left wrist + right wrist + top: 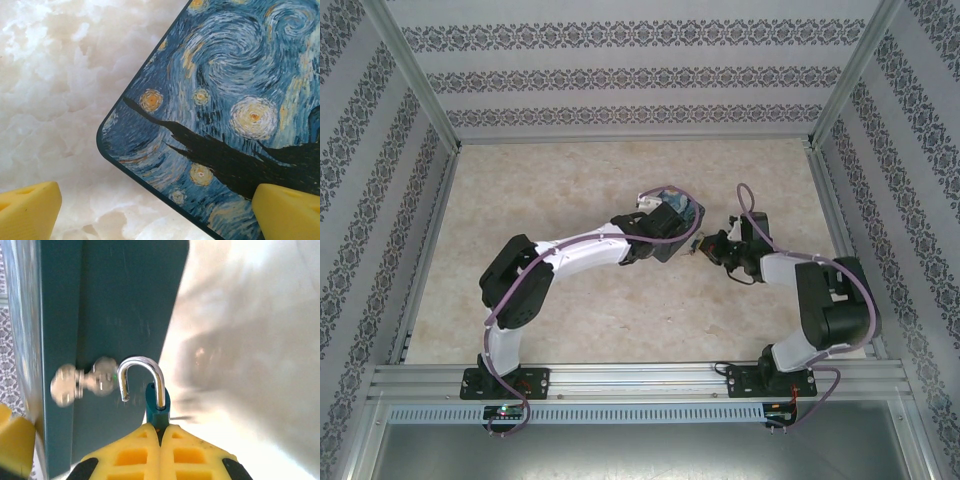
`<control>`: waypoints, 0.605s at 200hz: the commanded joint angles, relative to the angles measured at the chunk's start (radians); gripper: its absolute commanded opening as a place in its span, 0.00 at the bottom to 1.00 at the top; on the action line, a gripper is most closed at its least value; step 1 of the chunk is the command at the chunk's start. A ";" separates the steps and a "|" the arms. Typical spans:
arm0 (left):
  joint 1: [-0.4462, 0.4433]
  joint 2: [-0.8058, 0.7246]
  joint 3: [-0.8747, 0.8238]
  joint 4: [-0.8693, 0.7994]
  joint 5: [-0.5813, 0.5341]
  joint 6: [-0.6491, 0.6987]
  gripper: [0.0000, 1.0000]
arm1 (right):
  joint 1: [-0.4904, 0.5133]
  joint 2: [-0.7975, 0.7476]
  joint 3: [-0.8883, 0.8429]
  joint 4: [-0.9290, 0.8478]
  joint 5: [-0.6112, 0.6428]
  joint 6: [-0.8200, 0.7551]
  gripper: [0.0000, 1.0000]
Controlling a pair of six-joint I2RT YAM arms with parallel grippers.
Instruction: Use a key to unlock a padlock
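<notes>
I will use my right gripper to set the tiny padlock down on the bare tabletop (642, 298) between the tin box and the near rail.
My right gripper (160, 429) is shut on the teal body of the tiny padlock (158, 407), which stands up out of the yellow fingertips. Its silvery shackle (143, 365) is swung open, with the free end hanging loose beside the body. The padlock is just in front of the silvery clasp (80, 382) on the tin's teal side wall (120, 305). The key is hidden. My left gripper (157, 216) stands open over a corner of the painted tin lid (225, 110), one yellow finger (287, 210) above the lid and the other above the table. From above, both grippers (670, 218) (705, 245) meet at mid-table.
The tin box (682, 212) sits on the marbled tabletop (570, 190) near the centre. Patterned walls with metal frame posts (415, 75) enclose the table on three sides. Both arm bases are bolted to the rail (640, 380) at the near edge.
</notes>
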State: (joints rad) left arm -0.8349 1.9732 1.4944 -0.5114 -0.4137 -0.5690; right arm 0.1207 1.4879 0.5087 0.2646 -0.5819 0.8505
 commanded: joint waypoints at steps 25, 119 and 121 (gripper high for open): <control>0.034 0.043 0.086 -0.120 0.139 0.089 1.00 | 0.081 -0.204 -0.128 -0.003 -0.036 0.025 0.00; 0.084 -0.211 -0.040 -0.055 0.194 -0.027 1.00 | 0.654 -0.284 -0.171 0.012 0.290 0.115 0.00; 0.086 -0.218 -0.045 -0.055 0.191 -0.031 1.00 | 0.665 -0.276 -0.155 0.013 0.293 0.113 0.00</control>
State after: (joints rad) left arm -0.7742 1.8618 1.4982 -0.5686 -0.2062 -0.5484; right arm 0.6777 1.1584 0.3027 0.2531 -0.4114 0.9482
